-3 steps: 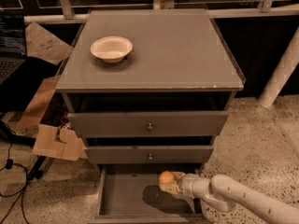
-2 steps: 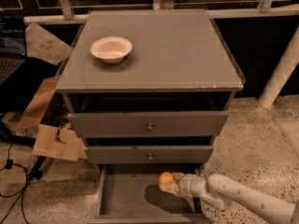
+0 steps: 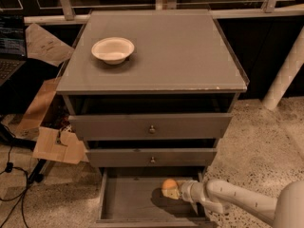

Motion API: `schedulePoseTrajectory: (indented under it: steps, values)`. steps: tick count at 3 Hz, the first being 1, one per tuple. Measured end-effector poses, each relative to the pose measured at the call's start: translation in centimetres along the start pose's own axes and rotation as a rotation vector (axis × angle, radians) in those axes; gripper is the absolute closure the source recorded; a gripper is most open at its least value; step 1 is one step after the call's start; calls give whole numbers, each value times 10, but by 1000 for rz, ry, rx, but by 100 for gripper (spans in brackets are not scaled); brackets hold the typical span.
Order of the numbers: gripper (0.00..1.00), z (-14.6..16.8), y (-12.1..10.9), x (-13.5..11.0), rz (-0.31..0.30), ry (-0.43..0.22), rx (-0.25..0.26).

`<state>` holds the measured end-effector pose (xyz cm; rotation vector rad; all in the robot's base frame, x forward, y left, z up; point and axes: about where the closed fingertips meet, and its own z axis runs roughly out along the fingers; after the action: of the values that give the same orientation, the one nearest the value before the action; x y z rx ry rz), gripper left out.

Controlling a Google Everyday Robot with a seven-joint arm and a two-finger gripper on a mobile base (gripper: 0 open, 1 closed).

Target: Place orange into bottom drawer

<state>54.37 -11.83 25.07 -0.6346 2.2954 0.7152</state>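
Observation:
My gripper is going to let go of the orange on the bottom drawer's grey bottom [image 3: 170, 197], nearer the side of the drawer that my arm reaches over.
The orange [image 3: 167, 186] is a small round fruit held at the tip of my gripper [image 3: 175, 190], just above the floor of the bottom drawer [image 3: 130, 201]. That drawer is pulled out: a wide shallow grey tray with low side walls. My white arm [image 3: 237, 201] reaches in from the lower right over the drawer's right wall. The gripper is shut on the orange. A dark shadow lies on the drawer floor under the fruit.
Two grey drawers with round knobs [image 3: 152, 128] sit above. A white bowl [image 3: 113, 49] stands on the cabinet top at back left. Cardboard pieces [image 3: 57, 144] and cables lie on the floor to the left. A white post [image 3: 285, 75] stands at right.
The gripper and orange have moved down closer to the drawer floor.

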Motion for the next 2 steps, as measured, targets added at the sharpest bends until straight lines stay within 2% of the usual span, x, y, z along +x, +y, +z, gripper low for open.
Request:
schedulePoseTrajectory:
  steps: [2]
  values:
    - [100,17,-8,24,47,45,5]
